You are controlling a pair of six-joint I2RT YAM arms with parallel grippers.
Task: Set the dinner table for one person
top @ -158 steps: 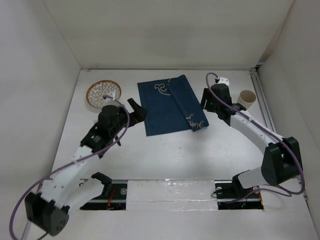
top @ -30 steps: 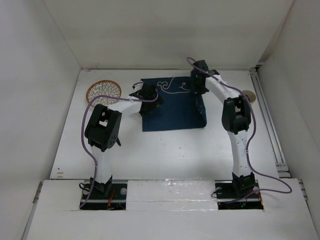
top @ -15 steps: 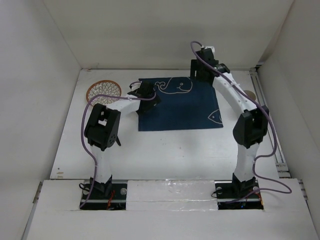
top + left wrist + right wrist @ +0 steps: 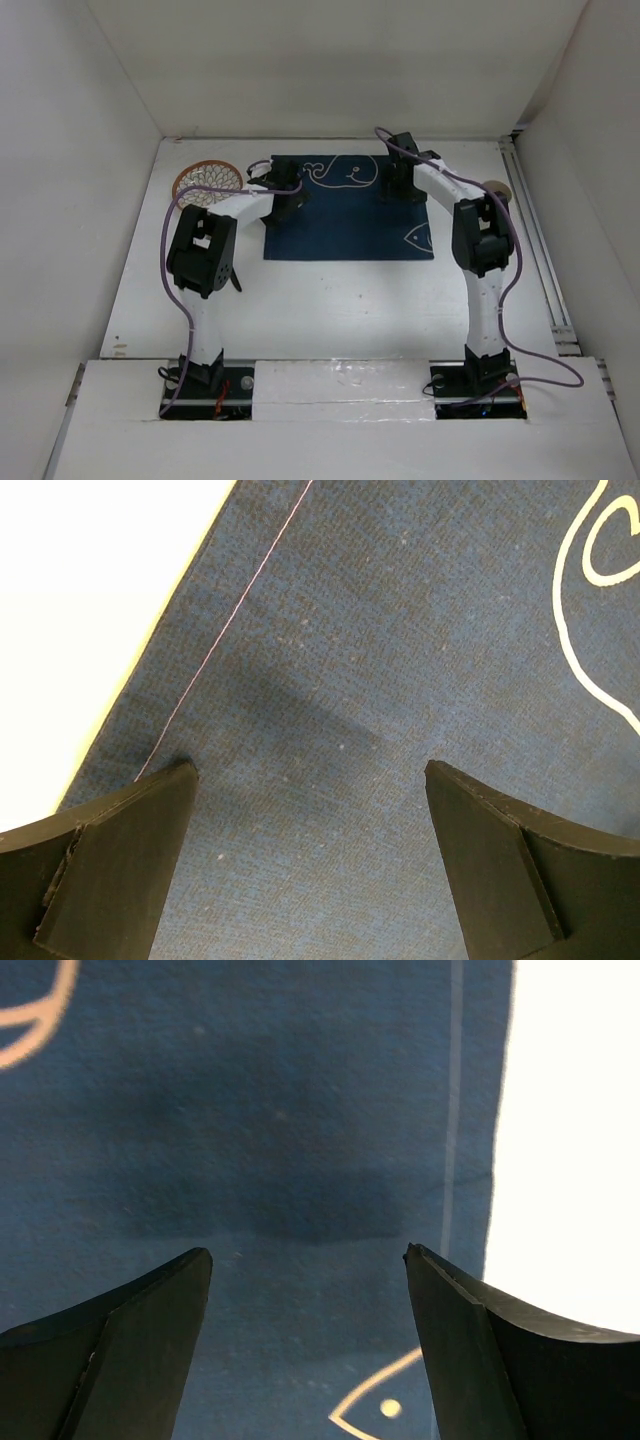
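The robot's left gripper needs to close on the rim of the patterned plate (image 4: 179, 200), on the side that is farthest from the navy placemat.
The navy placemat (image 4: 350, 220) with white whale and fish drawings lies flat and unfolded on the white dinner table (image 4: 330, 300). My left gripper (image 4: 289, 205) is open and empty just above the mat's left part. In the left wrist view my left gripper (image 4: 310, 770) is over blue cloth (image 4: 400, 660) near its left hem, with white table (image 4: 80, 600) beyond. My right gripper (image 4: 394, 192) is open and empty above the mat's right part. In the right wrist view my right gripper (image 4: 308, 1252) is over cloth (image 4: 280, 1140) by the right hem.
A round patterned plate (image 4: 203, 181) lies at the back left, just left of the mat. A beige cup (image 4: 498, 188) stands at the back right, partly hidden behind the right arm. White walls enclose the table on three sides.
The folded mat has been opened out flat and has slid slightly left. The right gripper has moved from the mat's far edge toward me; both grippers now hang open over it.
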